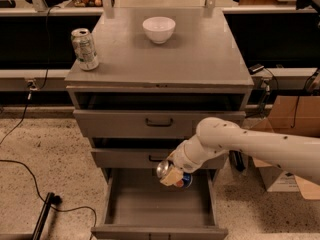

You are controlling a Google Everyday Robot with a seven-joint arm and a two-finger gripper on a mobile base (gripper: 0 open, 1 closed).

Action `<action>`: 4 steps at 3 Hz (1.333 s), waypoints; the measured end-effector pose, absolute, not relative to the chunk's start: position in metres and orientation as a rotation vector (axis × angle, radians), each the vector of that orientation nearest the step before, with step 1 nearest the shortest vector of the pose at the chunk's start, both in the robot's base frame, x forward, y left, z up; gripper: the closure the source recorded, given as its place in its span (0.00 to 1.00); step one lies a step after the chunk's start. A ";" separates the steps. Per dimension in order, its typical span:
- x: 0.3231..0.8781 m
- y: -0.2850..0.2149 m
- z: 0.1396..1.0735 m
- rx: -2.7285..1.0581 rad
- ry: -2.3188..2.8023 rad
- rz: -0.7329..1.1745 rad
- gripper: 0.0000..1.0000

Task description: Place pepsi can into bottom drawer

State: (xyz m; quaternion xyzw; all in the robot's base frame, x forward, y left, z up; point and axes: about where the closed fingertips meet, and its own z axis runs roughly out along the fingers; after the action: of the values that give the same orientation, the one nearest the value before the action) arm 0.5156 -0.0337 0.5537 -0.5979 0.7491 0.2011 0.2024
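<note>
My gripper is going to let go of the pepsi can, held sideways above the open drawer, on the bottom drawer's inside, off-centre (180, 205) toward the cardboard boxes.
The pepsi can (182, 179), blue with a silver end, is held lying sideways in my gripper (171, 173). The gripper is shut on it and hangs just above the back of the open bottom drawer (155, 206), right of its middle. The drawer is pulled out, plain grey inside, with nothing in it. My white arm (250, 146) reaches in from the right, across the front of the middle drawer (125, 158).
A silver-and-green can (84, 49) stands at the cabinet top's left edge and a white bowl (159, 29) at its back middle. The upper drawer (159, 122) has a black handle. Cardboard boxes (287, 134) sit on the floor to the right; a black cable (30, 176) lies left.
</note>
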 end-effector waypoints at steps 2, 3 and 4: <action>0.515 -0.032 0.384 -1.730 2.220 0.546 1.00; 0.516 -0.041 0.329 -1.720 2.217 0.518 1.00; 0.517 -0.054 0.292 -1.726 2.167 0.531 1.00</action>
State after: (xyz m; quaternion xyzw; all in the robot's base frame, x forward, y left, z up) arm 0.5175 -0.0544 0.2918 -0.6042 0.7583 0.1858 0.1597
